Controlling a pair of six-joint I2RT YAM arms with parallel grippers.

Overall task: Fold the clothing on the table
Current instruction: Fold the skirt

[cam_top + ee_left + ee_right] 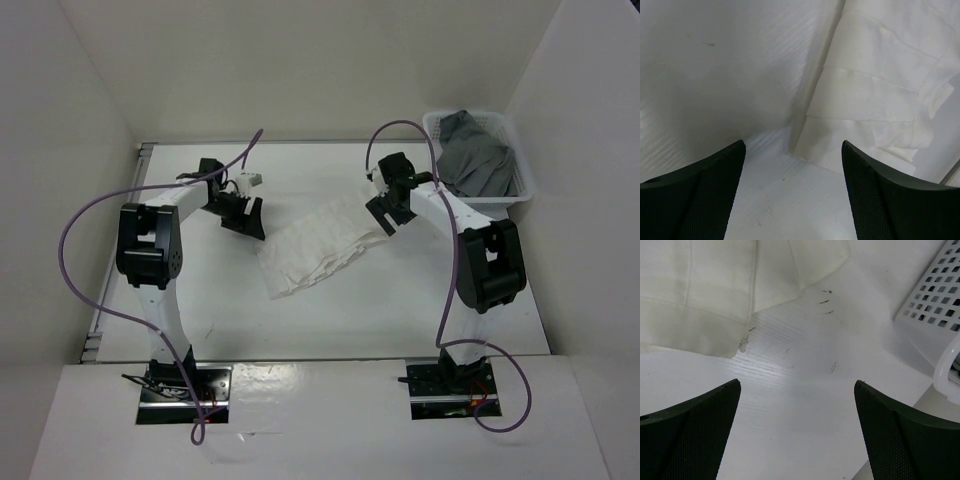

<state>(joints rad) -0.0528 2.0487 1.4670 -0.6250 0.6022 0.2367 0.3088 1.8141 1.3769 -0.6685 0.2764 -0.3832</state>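
My right gripper is to close next on the middle of the clothing's short end edge [368,219] [760,309], the one nearest the white mesh basket.
The clothing [315,245] lies folded into a slanted white pleated band in the middle of the table [400,300]. My left gripper [243,215] hovers just off its upper left end, open and holding nothing. In the left wrist view the clothing [875,90] shows stacked folded layers ahead and to the right of the open left gripper [794,145], with a corner of the cloth reaching between the fingertips. My right gripper [385,212] stands at the cloth's upper right end, open and empty. The right wrist view has the clothing [700,285] at upper left, apart from the right gripper [797,385].
A white mesh basket [520,180] holding a dark grey garment [478,160] stands at the back right, close behind the right arm; its corner [935,295] shows in the right wrist view. A metal rail [110,290] runs along the table's left edge.
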